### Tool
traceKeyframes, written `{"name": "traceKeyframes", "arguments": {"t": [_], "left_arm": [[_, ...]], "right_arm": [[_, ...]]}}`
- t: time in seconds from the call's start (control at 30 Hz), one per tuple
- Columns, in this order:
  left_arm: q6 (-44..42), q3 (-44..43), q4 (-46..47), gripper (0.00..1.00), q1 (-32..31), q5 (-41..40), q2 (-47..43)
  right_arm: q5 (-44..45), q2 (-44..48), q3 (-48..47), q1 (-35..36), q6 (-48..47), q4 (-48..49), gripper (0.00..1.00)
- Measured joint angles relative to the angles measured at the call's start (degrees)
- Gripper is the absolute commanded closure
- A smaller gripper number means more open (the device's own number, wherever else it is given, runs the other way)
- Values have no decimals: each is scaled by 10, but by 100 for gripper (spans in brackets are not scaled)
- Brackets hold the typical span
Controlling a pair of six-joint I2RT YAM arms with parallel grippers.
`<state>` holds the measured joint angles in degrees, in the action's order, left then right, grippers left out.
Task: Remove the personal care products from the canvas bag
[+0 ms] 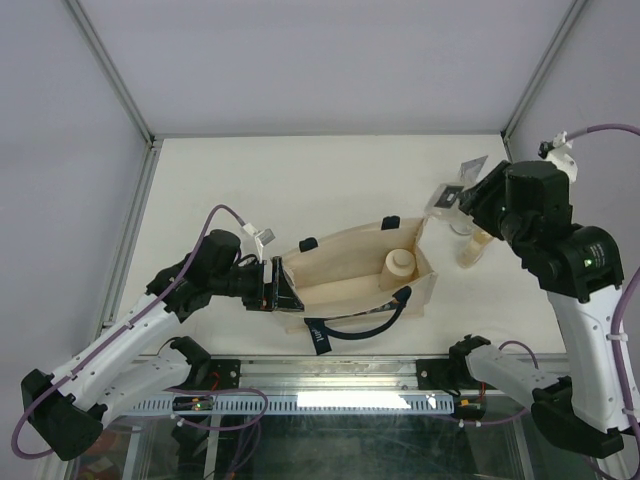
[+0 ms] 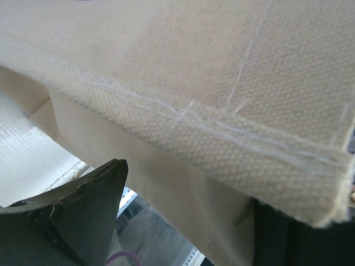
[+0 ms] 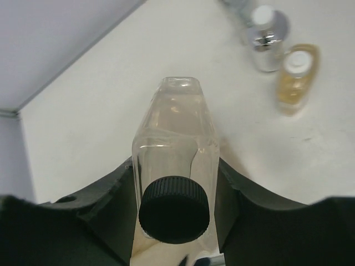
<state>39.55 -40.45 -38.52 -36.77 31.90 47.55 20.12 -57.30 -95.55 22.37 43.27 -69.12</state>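
My right gripper has the clear bottle to set down. Next, I let go of it on the table [image 1: 477, 282] [image 3: 309, 132], in front of the yellowish bottle.
The canvas bag [image 1: 345, 265] lies open in the middle of the table, dark handles [image 1: 350, 325] at its near side. A beige bottle with a tan cap [image 1: 398, 268] stands inside it. My left gripper [image 1: 278, 286] is open at the bag's left end; beige cloth [image 2: 211, 88] fills the left wrist view and runs between the fingers [image 2: 89, 199]. My right gripper [image 1: 468, 202] is shut on a clear bottle [image 3: 175, 138] with a black cap [image 3: 175, 209], held above the table right of the bag. A silvery tube [image 3: 268, 33] and a yellowish white-capped bottle [image 3: 298, 77] lie on the table.
The silvery tube [image 1: 472, 168] and yellowish bottle [image 1: 472, 248] lie at the table's right side, under and beside my right arm. White enclosure walls and metal posts [image 1: 150, 140] bound the table at the back and sides.
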Motion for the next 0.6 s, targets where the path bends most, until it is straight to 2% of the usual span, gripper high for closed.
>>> {"name": "traceKeyframes", "arguments": {"t": [0.23,0.43,0.6], "left_arm": [[-2,0,0,21,0,3,7],[-2,0,0,21,0,7,12],[-2,-1,0,21,0,8,12]], "right_arm": [[134,35,102,-2,-35,-69,100],[137,64,252,-2,-9,-87,100],[136,61,308,-10,9,-79,100]]}}
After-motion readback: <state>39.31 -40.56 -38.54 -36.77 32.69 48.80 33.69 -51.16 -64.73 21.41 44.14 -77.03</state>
